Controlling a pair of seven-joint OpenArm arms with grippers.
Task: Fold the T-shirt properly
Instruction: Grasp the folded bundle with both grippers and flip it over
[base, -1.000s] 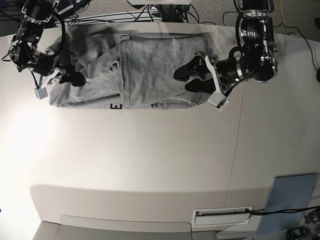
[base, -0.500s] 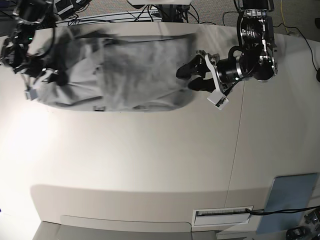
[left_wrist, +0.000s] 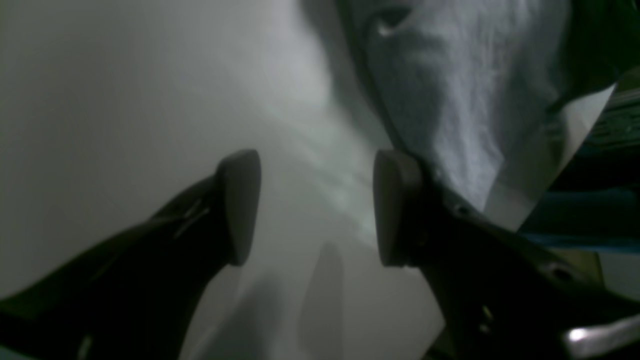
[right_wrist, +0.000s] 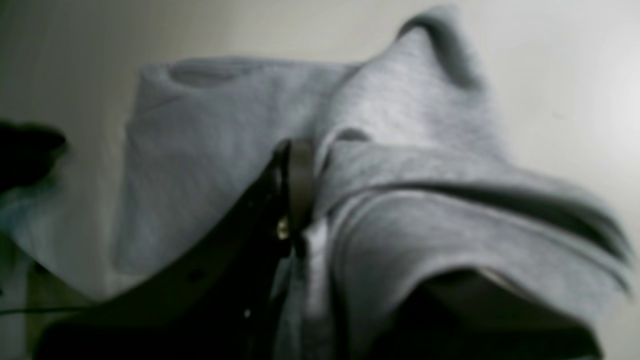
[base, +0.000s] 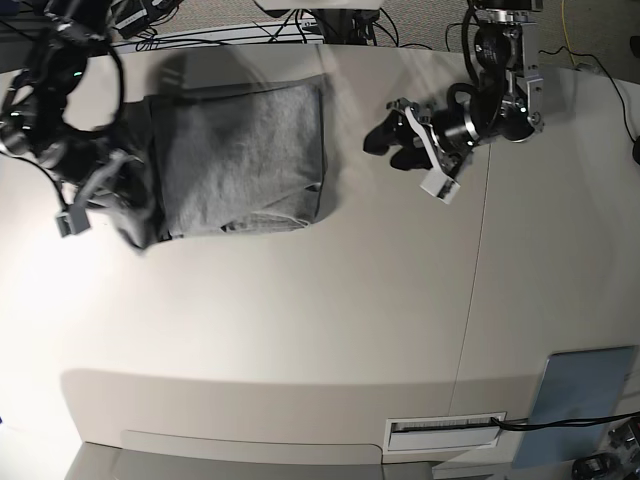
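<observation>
The robot's left gripper should next move to the T-shirt's back edge (base: 300, 87) (left_wrist: 495, 175), near its free corner by the cables, and close there.
The grey T-shirt (base: 240, 150) lies bunched at the table's back left, plain side up. Its left edge is lifted and drapes darkly from my right gripper (base: 128, 205). In the right wrist view that gripper (right_wrist: 312, 185) is shut on a thick fold of the T-shirt (right_wrist: 425, 210); one finger (right_wrist: 300, 170) shows and the other is hidden under cloth. My left gripper (base: 386, 148) hovers open to the right of the shirt, apart from it. The left wrist view shows this gripper (left_wrist: 317, 207) holding nothing over bare table, with the T-shirt (left_wrist: 450, 100) beyond its fingertips.
A blue-grey pad (base: 582, 405) lies at the front right corner, and a white label slot (base: 445, 428) sits on the front edge. Cables (base: 250, 32) run along the table's back edge. A seam (base: 478, 260) crosses the table top on the right.
My right gripper shut on the shirt's left edge and pulled the whole shirt to the left. The left gripper, open throughout, came off the cloth and now sits beside it.
</observation>
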